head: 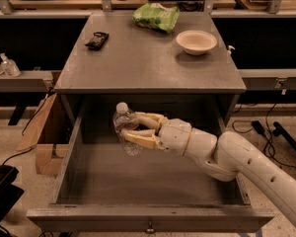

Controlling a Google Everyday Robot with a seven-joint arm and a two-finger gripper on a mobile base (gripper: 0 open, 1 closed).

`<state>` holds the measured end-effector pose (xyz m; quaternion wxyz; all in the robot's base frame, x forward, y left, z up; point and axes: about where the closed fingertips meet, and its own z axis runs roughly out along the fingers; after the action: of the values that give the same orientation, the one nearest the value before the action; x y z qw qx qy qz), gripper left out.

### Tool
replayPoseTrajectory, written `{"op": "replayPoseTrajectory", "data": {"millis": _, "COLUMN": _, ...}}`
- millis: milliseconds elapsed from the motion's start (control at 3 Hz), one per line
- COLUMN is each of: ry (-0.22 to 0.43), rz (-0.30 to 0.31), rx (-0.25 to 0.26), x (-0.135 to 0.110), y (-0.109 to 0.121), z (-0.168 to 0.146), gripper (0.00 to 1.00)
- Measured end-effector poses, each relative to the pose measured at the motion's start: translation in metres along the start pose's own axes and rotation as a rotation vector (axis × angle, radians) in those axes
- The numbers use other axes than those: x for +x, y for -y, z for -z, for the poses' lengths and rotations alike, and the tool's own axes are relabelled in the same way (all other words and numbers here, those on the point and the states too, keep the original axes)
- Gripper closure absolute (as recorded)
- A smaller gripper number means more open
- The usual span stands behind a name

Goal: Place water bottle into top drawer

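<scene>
The robot's gripper needs to release the water bottle on the drawer's grey bottom (114,157), toward the back, near the side of the cardboard box.
The water bottle (124,124) is clear ribbed plastic with a white cap. It is tilted, cap up and to the left, and held over the back left part of the open top drawer (138,179). My gripper (133,129) reaches in from the right on a white arm. Its pale fingers (142,140) are shut on the bottle's middle, one above and one below. The bottle is above the drawer's flat grey bottom, inside the drawer's opening and just under the table's front edge. The drawer's front panel with its small knob (149,228) is at the bottom.
On the grey tabletop (143,58) lie a green bag (156,16), a pale bowl (196,41) and a small black object (96,39). Two tiny pump bottles (4,64) stand on a shelf at far left. A cardboard box (42,137) sits left of the drawer; cables lie on the right floor.
</scene>
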<state>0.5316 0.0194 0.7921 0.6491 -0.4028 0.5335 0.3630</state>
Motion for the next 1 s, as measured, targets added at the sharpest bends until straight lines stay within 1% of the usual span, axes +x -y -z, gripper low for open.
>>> {"op": "replayPoseTrajectory", "data": {"millis": 333, "ry": -0.007, "rz": -0.014, "rx": -0.022, "x": 0.021, "y": -0.003, "z": -0.012, "gripper": 1.00}}
{"op": "replayPoseTrajectory", "data": {"millis": 1000, "ry": 0.003, "rz": -0.080, "rx": -0.058, "x": 0.069, "y": -0.007, "z": -0.048, "gripper": 1.00}}
